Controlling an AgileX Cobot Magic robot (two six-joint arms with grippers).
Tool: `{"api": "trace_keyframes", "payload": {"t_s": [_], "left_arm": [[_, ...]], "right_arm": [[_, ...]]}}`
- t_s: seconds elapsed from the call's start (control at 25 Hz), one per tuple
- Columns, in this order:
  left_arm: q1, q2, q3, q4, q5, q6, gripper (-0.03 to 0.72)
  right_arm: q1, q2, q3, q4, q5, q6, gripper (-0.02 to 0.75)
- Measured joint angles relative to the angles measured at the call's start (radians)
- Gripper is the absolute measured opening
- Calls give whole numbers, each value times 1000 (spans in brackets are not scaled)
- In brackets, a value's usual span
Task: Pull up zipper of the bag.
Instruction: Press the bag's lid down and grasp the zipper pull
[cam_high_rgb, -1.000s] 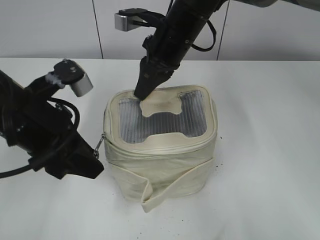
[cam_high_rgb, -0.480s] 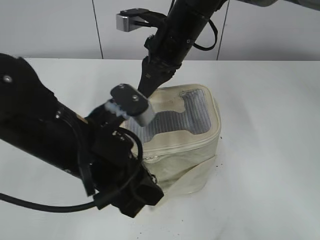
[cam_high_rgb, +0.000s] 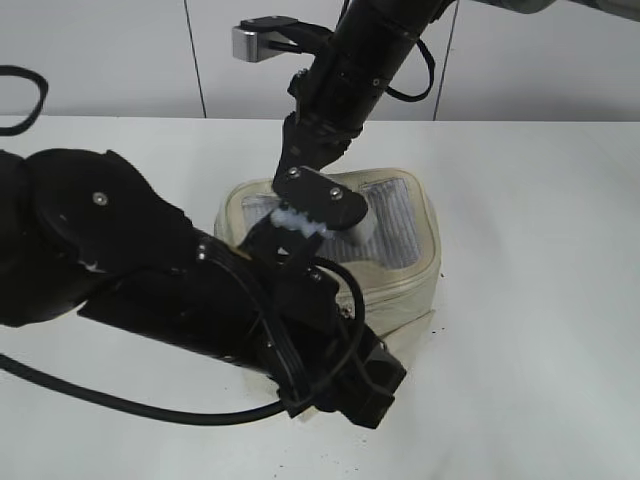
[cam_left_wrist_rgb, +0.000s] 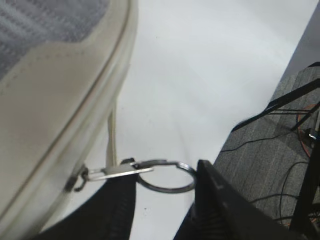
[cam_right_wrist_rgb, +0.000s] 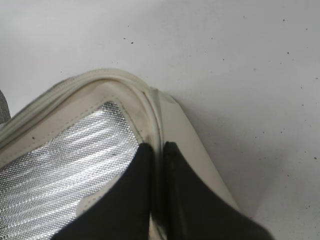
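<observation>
Next, I release the silver ring from my left gripper to hang against the cream bag's front just below the bag's rim (cam_high_rgb: 343, 347). The ring is now pulled taut from the rim.
The cream bag (cam_high_rgb: 412, 285) with a grey mesh top (cam_high_rgb: 400, 215) stands mid-table. My left arm lies across its front and hides most of the front side. The left gripper (cam_high_rgb: 355, 393) is low at the bag's front. In the left wrist view its fingers (cam_left_wrist_rgb: 165, 172) hold the silver ring (cam_left_wrist_rgb: 167, 187) of the zipper pull (cam_left_wrist_rgb: 117, 172) across its width, pulled taut from the bag's rim (cam_left_wrist_rgb: 75, 130). My right gripper (cam_high_rgb: 292, 165) comes down on the back left corner. Its fingers (cam_right_wrist_rgb: 157, 147) are pinched on the top rim (cam_right_wrist_rgb: 125, 82) beside the mesh (cam_right_wrist_rgb: 65, 175).
The bag stands on a white table (cam_high_rgb: 530, 300). A black cable (cam_high_rgb: 120, 408) trails from my left arm over the front left. The table edge and a floor with cables (cam_left_wrist_rgb: 280, 150) show in the left wrist view. A white wall stands behind.
My left arm has swung right from the bag's left corner across its front, taking the zipper pull along. The bag has kept its shape and barely shifted. The right arm has stayed put.
</observation>
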Motion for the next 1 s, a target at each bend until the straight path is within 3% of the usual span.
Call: {"api": "trace_keyframes", "payload": {"t_s": [0.28, 0.68, 0.8, 1.0], "left_arm": [[-8, 40, -43, -6, 18, 0, 281], [-8, 17, -50, 115, 44, 0, 281], [-8, -34, -49, 157, 58, -2, 292], [-8, -123, -50, 230, 79, -3, 385]], "right_arm": [[0, 0, 0, 4, 0, 1, 17], [0, 0, 0, 4, 0, 46, 41], [-1, 0, -9, 4, -1, 67, 167], [-9, -23, -22, -17, -7, 97, 403]]}}
